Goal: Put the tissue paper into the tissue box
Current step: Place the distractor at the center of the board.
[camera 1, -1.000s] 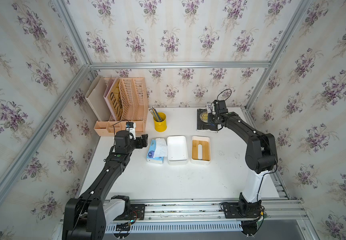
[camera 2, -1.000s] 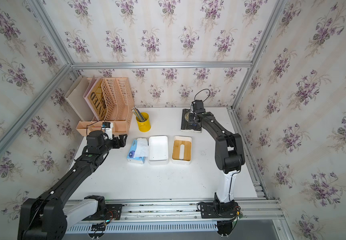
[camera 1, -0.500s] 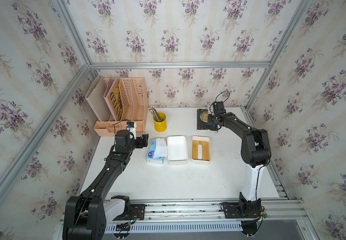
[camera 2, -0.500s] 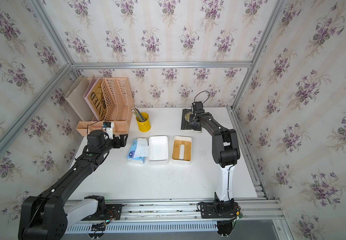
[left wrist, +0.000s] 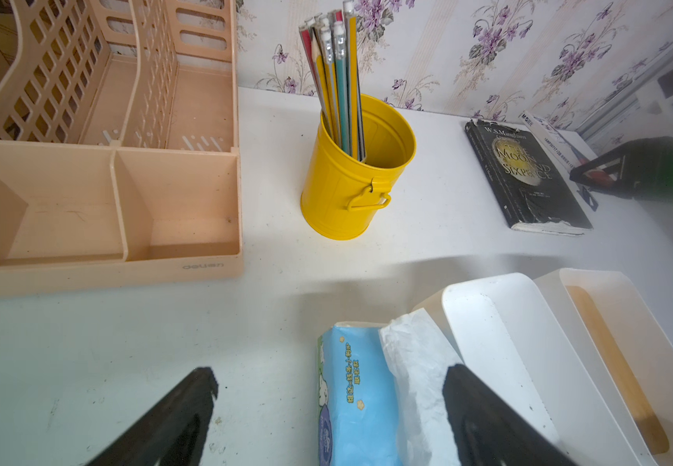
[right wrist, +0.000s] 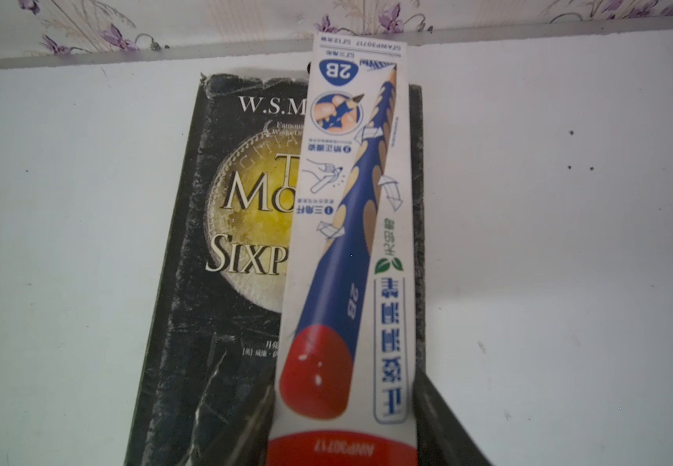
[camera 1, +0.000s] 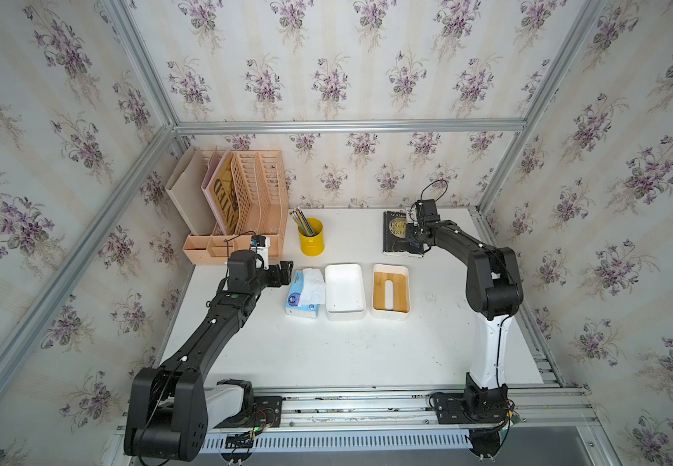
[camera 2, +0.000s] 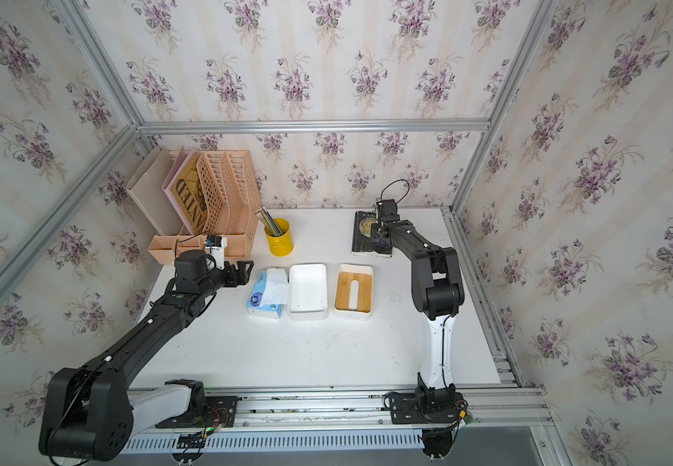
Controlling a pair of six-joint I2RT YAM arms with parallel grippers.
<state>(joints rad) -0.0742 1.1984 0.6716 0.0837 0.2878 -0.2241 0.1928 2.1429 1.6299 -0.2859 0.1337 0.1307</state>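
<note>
The robot's left gripper should close on the long blue edge [camera 1: 292, 288] [left wrist: 329, 409] of the tissue paper pack, on the side of the pack away from the white tissue box.
The tissue paper [camera 1: 301, 293] [camera 2: 265, 294] is a light-blue pack with white tissue sticking out, lying flat on the table. It touches the left side of the open white tissue box [camera 1: 344, 310] [camera 2: 307, 312]. Beside the box lies its bamboo lid [camera 1: 390, 291] [camera 2: 353, 291]. My left gripper [camera 1: 286, 272] [camera 2: 246, 270] hovers open just left of the pack's far end. In the left wrist view the pack [left wrist: 357, 399] shows between the spread fingers of the gripper [left wrist: 330, 377]. My right gripper [camera 1: 414, 228] [right wrist: 346, 403] is shut on a narrow pencil packet [right wrist: 351, 242] over the black book [right wrist: 221, 250].
A yellow pencil cup [camera 1: 311, 237] [left wrist: 357, 177] stands behind the pack. A peach file organiser [camera 1: 242, 210] [left wrist: 96, 169] fills the back left corner. The black book [camera 1: 397, 234] lies at the back right. Walls close in three sides.
The right arm's elbow has swung inward so its lower link stands more upright, and its gripper lowered toward the book with the packet. The left arm has moved slightly to the right.
</note>
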